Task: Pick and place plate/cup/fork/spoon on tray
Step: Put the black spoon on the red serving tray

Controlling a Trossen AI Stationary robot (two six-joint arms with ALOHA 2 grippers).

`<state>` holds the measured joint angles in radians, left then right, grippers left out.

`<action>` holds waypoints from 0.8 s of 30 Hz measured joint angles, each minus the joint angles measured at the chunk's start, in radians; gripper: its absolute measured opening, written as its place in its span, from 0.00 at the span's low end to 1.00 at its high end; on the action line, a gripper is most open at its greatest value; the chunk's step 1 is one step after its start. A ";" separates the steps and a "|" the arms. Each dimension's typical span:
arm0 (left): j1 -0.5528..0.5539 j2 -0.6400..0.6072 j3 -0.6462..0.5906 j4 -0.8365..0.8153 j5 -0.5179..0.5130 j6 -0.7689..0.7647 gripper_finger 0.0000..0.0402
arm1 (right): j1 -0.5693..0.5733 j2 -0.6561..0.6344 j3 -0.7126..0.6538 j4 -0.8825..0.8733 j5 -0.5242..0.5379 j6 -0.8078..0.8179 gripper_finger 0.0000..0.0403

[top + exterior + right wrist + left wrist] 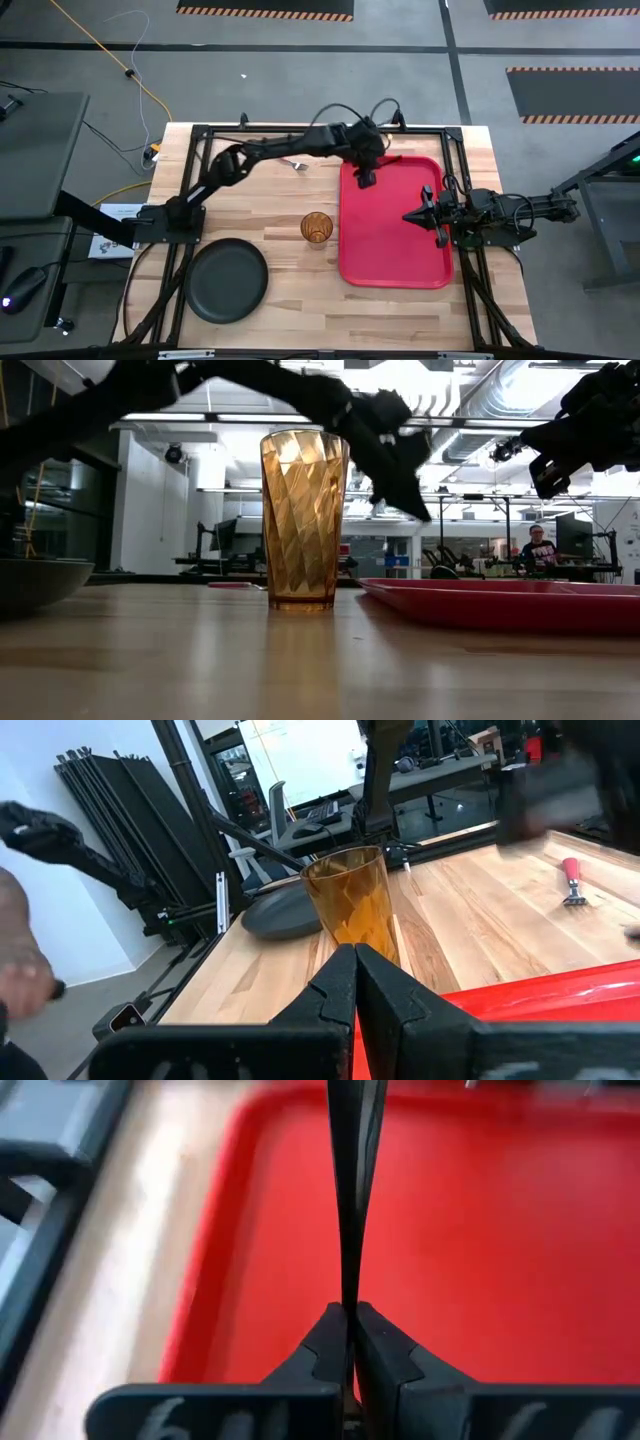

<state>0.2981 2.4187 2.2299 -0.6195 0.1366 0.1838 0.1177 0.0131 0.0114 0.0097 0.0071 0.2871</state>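
My left gripper needs to release the spoon, now over the tray's far corner, on the red tray's bottom, just inside its far edge (384, 177) (312, 1270).
My left gripper (366, 178) reaches over the far left corner of the red tray (395, 250), slanting down, shut on the spoon (347, 1200), which shows as a thin dark strip seen edge-on. The amber cup (317, 228) stands upright on the wood just left of the tray. Near the table's front left lies the dark plate (228, 280). The fork (573, 880), with its pink-red handle, lies flat on the wood beyond the tray's far left corner. My right gripper (407, 216) waits shut over the tray's right side, holding nothing. My left gripper pinches the spoon (348, 1295) between its two fingers. The spoon runs on straight ahead past the fingertips, in line with them. Which end sits in the hold is hidden by the fingers. The spoon hangs above the tray floor (480, 1230), clear of it.
Black frame rails (300, 130) run along the table's far side and down both sides of it. Bare wood (300, 310) lies between the plate and the tray near the front edge. A person (538, 545) sits far off in the room behind.
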 joint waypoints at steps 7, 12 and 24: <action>-0.020 0.097 0.000 0.091 0.004 0.091 0.00 | 0.000 0.000 0.000 0.000 0.000 0.000 0.00; -0.039 0.132 0.001 0.153 -0.041 0.121 0.00 | 0.000 0.000 0.000 0.000 0.000 0.000 0.00; -0.046 0.193 0.001 0.176 -0.172 0.196 0.03 | 0.000 0.000 0.000 0.000 0.000 0.000 0.00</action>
<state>0.2523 2.6121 2.2311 -0.4432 -0.0353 0.3798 0.1177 0.0128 0.0113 0.0097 0.0071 0.2871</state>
